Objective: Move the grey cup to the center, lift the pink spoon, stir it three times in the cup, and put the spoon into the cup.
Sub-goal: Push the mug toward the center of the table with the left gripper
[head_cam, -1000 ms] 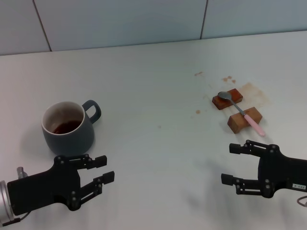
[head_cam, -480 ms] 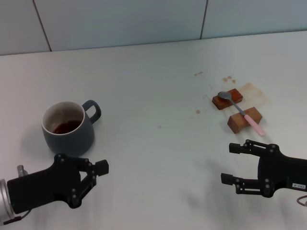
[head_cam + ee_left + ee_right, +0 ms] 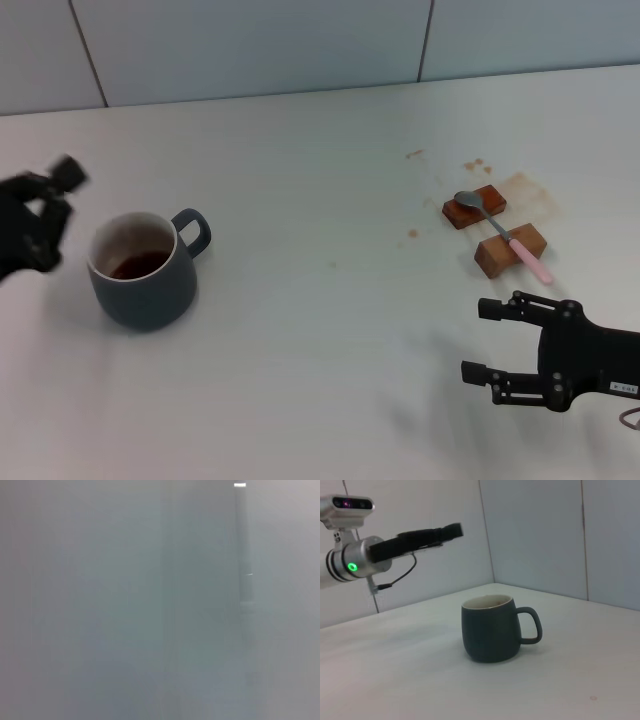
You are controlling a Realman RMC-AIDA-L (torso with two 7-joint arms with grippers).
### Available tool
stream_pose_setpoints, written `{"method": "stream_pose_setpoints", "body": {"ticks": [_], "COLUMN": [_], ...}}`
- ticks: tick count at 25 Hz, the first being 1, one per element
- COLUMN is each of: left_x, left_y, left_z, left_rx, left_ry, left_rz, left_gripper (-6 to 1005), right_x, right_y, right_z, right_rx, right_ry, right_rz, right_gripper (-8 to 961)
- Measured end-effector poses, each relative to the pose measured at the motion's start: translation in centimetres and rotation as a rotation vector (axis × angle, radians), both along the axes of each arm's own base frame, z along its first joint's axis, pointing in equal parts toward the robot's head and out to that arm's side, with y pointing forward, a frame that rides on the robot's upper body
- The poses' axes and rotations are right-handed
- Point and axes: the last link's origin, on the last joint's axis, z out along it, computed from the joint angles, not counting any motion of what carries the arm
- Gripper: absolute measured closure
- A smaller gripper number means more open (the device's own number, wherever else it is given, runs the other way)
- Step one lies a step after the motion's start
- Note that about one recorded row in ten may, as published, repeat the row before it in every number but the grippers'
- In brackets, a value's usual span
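My left gripper is to push the grey cup across the bare white table halfway (image 3: 323, 278) towards the near wooden block.
The grey cup (image 3: 143, 277) stands upright on the left of the white table, handle pointing right and brown residue inside; the right wrist view shows the cup (image 3: 490, 630) side on. The pink spoon (image 3: 503, 235) lies across two brown wooden blocks at the right, metal bowl on the far block, pink handle over the near one. My left gripper (image 3: 38, 215) hangs raised just left of the cup's rim, blurred by motion; in the right wrist view the left gripper (image 3: 427, 534) is well above the table, apart from the cup. My right gripper (image 3: 478, 342) rests open and empty near the front right.
The far block (image 3: 473, 207) and near block (image 3: 510, 250) sit among brown stains on the table (image 3: 330, 330). A tiled wall (image 3: 250, 45) runs behind the table. The left wrist view holds only a blurred grey surface.
My left arm has swung up from the front-left corner of the table to the left side of the cup. The cup, the spoon and the right arm have not moved.
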Motion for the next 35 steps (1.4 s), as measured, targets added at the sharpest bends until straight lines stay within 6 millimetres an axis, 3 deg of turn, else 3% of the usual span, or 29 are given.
{"method": "stream_pose_setpoints", "body": {"ticks": [1,7,12,20,35], "left_x": [-1.2,-4.3,-5.7,-5.6,-3.7], "left_y": [0.7,1.5,0.8,-0.5,-0.8], "left_z": [0.3,0.2,-1.6,-4.9,-8.9], "left_rx": [0.096,0.281,0.400,0.465,0.441], "left_ry": [0.048,0.261,0.478,0.682,0.655], "left_rz": [0.069,0.212,0.236,0.210,0.329], "left_gripper": [991,983,976,966,946], "right_x": [0.0,0.0,0.0,0.0,0.1], "right_y": [0.0,0.1,0.2,0.3,0.5], "right_z": [0.0,0.2,0.3,0.3,0.6], "right_rx": [0.000,0.006,0.011,0.011,0.014], "right_ry": [0.000,0.000,0.000,-0.002,-0.008], "right_rz": [0.000,0.000,-0.002,-0.001,0.002], "right_gripper": [133,133,133,133,133]}}
